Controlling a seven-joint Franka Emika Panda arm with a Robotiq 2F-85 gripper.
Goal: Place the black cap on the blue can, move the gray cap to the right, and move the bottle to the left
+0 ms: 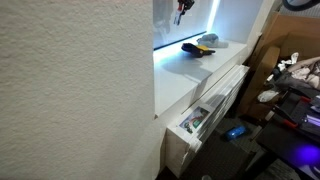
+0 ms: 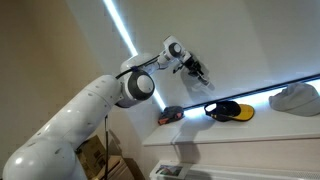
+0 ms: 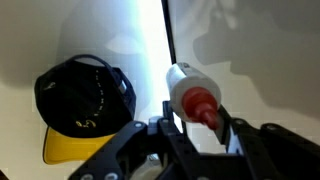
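My gripper needs to let go of the bottle on the white shelf (image 1: 167,67) between the black cap and the textured wall.
My gripper (image 3: 196,128) is shut on a white bottle with a red nozzle (image 3: 190,92) and holds it in the air above the white shelf (image 2: 260,128). It also shows high up in both exterior views (image 1: 182,9) (image 2: 196,69). The black cap (image 3: 85,98), which has a yellow brim, lies on the shelf below and to the left of the bottle; it also shows in both exterior views (image 1: 190,47) (image 2: 224,109). The gray cap (image 2: 297,98) lies further along the shelf (image 1: 209,41). I cannot make out the blue can for certain.
A small dark object with an orange part (image 2: 170,116) lies on the shelf beside the black cap. A textured wall (image 1: 70,90) fills one side. A lit strip runs along the shelf's back. Boxes and equipment (image 1: 295,90) stand on the floor below.
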